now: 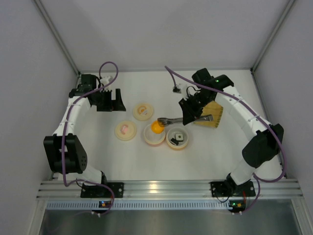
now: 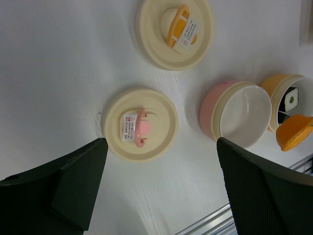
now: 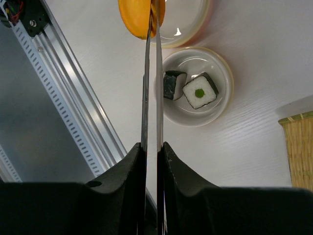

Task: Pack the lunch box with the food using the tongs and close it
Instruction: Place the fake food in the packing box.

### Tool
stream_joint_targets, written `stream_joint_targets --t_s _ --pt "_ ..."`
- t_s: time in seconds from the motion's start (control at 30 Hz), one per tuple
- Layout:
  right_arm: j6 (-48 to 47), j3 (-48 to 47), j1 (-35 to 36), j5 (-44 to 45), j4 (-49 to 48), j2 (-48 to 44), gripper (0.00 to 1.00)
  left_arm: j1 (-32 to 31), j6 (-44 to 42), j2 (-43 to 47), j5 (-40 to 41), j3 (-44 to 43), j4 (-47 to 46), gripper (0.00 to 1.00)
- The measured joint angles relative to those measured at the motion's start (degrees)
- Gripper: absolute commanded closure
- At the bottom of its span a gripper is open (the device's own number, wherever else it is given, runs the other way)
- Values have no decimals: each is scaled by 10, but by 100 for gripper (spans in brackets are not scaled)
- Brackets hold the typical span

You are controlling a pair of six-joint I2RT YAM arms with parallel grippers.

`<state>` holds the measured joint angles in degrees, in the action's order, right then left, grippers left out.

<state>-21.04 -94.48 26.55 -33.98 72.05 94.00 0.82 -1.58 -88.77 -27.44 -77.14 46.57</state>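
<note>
The orange half, now hanging over the pink bowl, will be released by my right gripper inside the pink bowl (image 1: pixel 153 132) (image 3: pixel 178 5), next to the bowl that has the sushi pieces.
My right gripper (image 1: pixel 189 116) (image 3: pixel 152 146) is shut on the silver tongs (image 1: pixel 171 120) (image 3: pixel 151 73). The tong tips pinch the orange half (image 1: pixel 157 127) (image 3: pixel 138 14) (image 2: pixel 293 132), which hangs over the pink bowl (image 1: pixel 153 139) (image 2: pixel 211 110) of the lunch box. Two sushi pieces (image 3: pixel 199 91) (image 3: pixel 172 84) lie in the orange bowl (image 1: pixel 177 145) (image 3: pixel 226 93) beside it; one (image 2: pixel 292 98) shows in the left wrist view. My left gripper (image 1: pixel 111 102) (image 2: pixel 161 188) stands open and holds nothing, at the back left, looking down near the pink-centred lid (image 1: pixel 125 130) (image 2: pixel 139 124).
A second cream lid with an orange centre (image 1: pixel 143 111) (image 2: pixel 173 32) lies behind the bowls. The yellow bamboo tray (image 1: pixel 211 113) (image 3: pixel 298 147) sits under the right wrist. The aluminium rail (image 1: pixel 161 188) (image 3: pixel 63 98) runs along the near table edge.
</note>
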Motion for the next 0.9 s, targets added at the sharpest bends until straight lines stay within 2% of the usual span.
stream_joint_targets --t_s 0.17,0.9 --pt "0 0 33 22 -2 8 85 19 2 0 -8 0 0 2" --pt "3 -1 91 93 -58 87 84 18 2 0 -17 5 -2 2"
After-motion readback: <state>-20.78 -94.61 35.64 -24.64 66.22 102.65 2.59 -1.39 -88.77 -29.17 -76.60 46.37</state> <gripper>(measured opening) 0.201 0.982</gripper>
